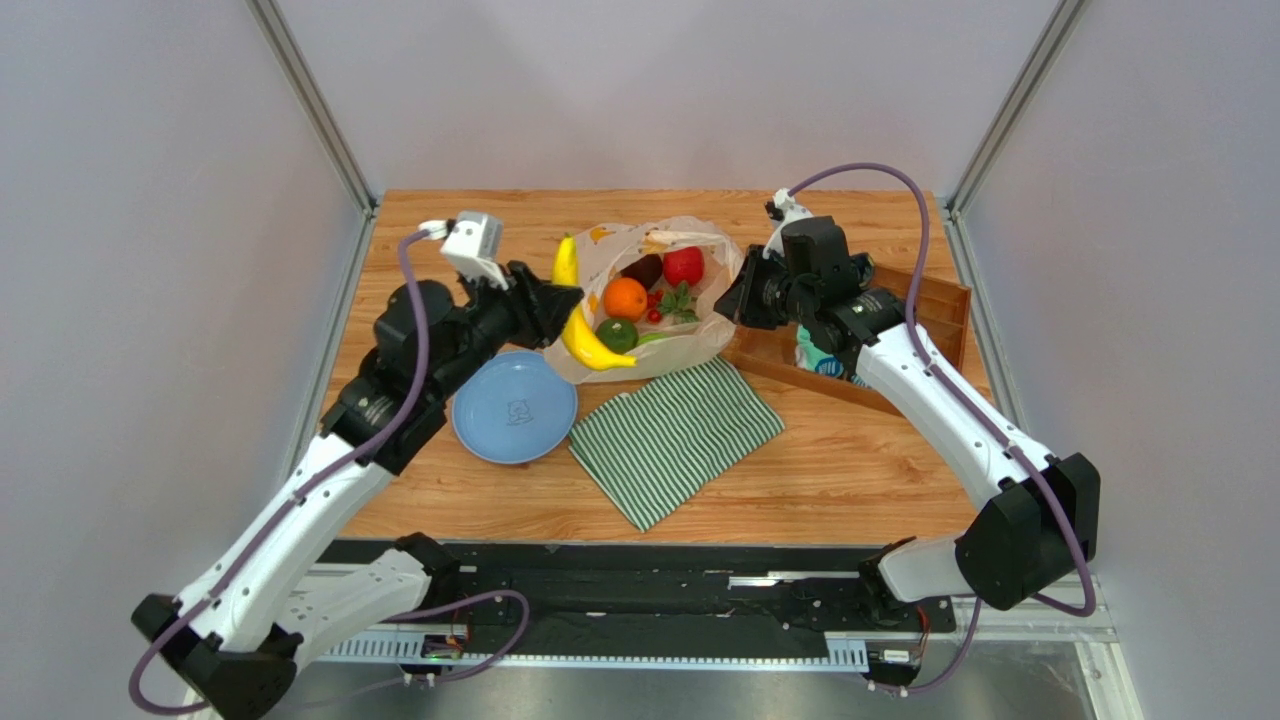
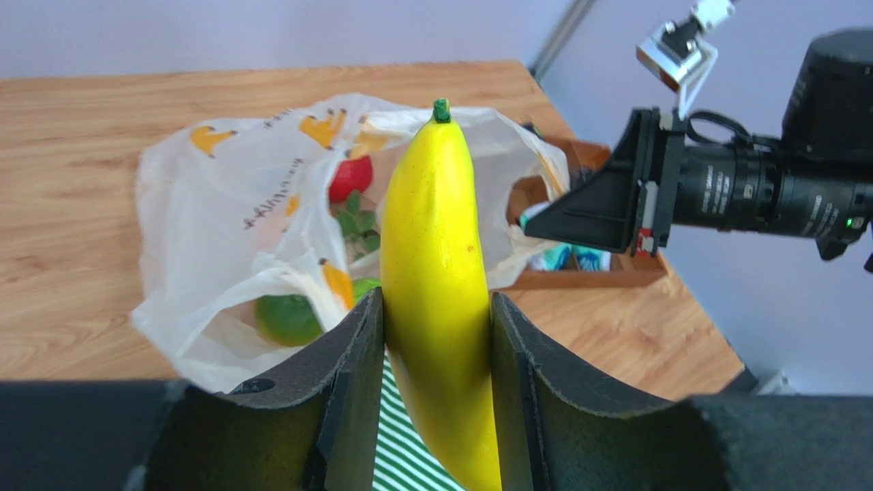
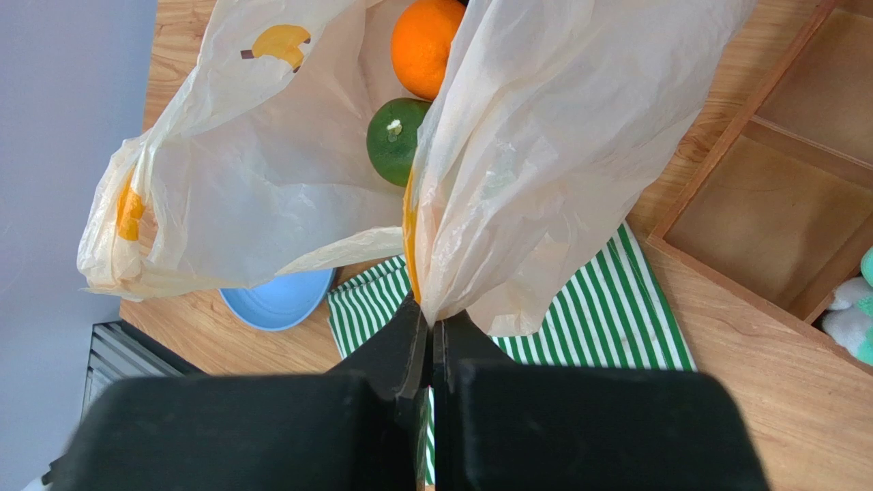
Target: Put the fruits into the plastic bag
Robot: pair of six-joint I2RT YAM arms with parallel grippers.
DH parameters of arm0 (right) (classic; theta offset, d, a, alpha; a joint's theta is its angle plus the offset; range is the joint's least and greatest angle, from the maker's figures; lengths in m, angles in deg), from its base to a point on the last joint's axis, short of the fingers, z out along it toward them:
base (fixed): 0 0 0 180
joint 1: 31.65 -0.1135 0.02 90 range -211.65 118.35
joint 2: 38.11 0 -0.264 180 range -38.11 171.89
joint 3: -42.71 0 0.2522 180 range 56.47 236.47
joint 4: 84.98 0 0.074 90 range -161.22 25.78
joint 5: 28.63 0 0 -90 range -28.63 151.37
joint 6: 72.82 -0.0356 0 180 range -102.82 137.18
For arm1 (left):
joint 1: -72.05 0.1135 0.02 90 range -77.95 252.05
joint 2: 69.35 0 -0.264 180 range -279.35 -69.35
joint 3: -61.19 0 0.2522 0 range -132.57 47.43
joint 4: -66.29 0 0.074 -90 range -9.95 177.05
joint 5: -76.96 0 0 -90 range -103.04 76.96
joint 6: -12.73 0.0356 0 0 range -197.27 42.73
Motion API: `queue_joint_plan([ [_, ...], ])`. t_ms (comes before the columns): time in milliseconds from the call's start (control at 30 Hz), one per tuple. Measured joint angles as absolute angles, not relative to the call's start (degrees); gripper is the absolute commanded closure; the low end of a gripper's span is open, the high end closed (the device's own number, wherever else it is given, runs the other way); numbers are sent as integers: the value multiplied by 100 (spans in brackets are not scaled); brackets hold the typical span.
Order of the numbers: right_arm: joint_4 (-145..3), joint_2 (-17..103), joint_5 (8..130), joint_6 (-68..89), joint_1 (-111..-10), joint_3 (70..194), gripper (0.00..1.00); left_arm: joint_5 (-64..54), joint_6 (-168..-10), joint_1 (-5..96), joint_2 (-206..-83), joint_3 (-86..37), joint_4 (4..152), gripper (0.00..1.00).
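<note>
The robot's left gripper needs to release the yellow banana inside the plastic bag (image 1: 604,329) (image 2: 249,329), against the dark green fruit that is near the orange.
My left gripper (image 1: 567,311) (image 2: 438,338) is shut on a yellow banana (image 1: 583,333) (image 2: 435,235), held just above the left rim of the plastic bag (image 1: 706,342) (image 2: 220,235) (image 3: 553,133). The banana's stem end points up. My right gripper (image 1: 739,300) (image 3: 430,322) is shut on the bag's right edge and holds it up. Inside the bag lie an orange (image 1: 625,299) (image 3: 425,41), a green apple (image 1: 616,335) (image 3: 395,138), a red apple (image 1: 684,266) (image 2: 350,176), a dark fruit (image 1: 642,272) and leafy red berries (image 1: 676,305).
A blue plate (image 1: 514,408) (image 3: 272,302) sits under the left arm. A green-striped cloth (image 1: 676,435) (image 3: 615,307) lies in front of the bag. A wooden tray (image 1: 932,308) (image 3: 779,205) stands at the right, beneath the right arm.
</note>
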State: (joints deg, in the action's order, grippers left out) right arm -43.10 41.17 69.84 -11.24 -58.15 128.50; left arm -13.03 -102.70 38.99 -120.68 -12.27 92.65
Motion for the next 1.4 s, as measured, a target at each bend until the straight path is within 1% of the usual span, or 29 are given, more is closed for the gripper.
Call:
queue_joint_plan([
  [67,-4308,4117,6982,-1124,-5815,12850,100,-1157,-10178,3750,-12476,-1432,9200,83],
  [200,-4302,4117,6980,-1124,-5815,12850,100,-446,-10137,3639,-13604,-2068,9189,83],
  [367,-4262,4102,6947,-1109,-5815,12850,100,-252,-10087,3619,-14317,-2466,9322,83],
  [667,-4195,4023,6842,-1041,-5815,12850,100,203,-9748,3619,-16026,-3970,10406,83],
  [967,-4103,4014,6746,-993,-5815,12850,100,522,-9608,3877,-17147,-4462,11390,84],
  [1133,-4103,3999,6733,-984,-5815,12850,100,255,-9407,4216,-17672,-4958,11687,85],
  [1400,-4096,3999,6733,-976,-5815,12850,100,-619,-9328,4271,-17836,-5054,11495,85],
])
